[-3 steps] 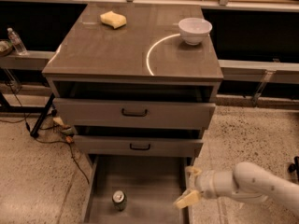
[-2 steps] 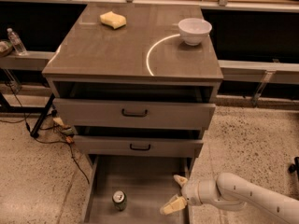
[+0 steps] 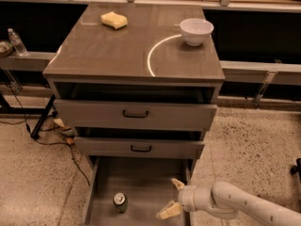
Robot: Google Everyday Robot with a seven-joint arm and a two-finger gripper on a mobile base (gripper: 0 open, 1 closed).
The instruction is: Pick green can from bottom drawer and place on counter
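Note:
Next, I move my gripper across the open bottom drawer to the green can's body [image 3: 120,207] and close it there, below the can's silver top.
The green can [image 3: 120,202] stands upright on the flat grey floor of the open bottom drawer [image 3: 141,178], left of its middle, silver top showing. My gripper [image 3: 172,197] is open over the drawer's right side, pale fingers [image 3: 169,211] spread and pointing left, empty, about a can's width or more to the right of the can. The white arm reaches in from the lower right. The counter [image 3: 108,46] is the glossy grey-brown cabinet top above, with a curved white reflection.
A white bowl [image 3: 196,30] sits at the counter's back right and a yellow sponge [image 3: 114,20] at its back left. Two shallower drawers with black handles [image 3: 135,113] stand partly open above the bottom one. Cables lie on the floor at left; a water bottle [image 3: 17,41] stands on the left shelf.
The arm has moved left and lower, bringing the open gripper from beside the drawer's right wall to over the drawer floor, closer to the can. The can has not moved.

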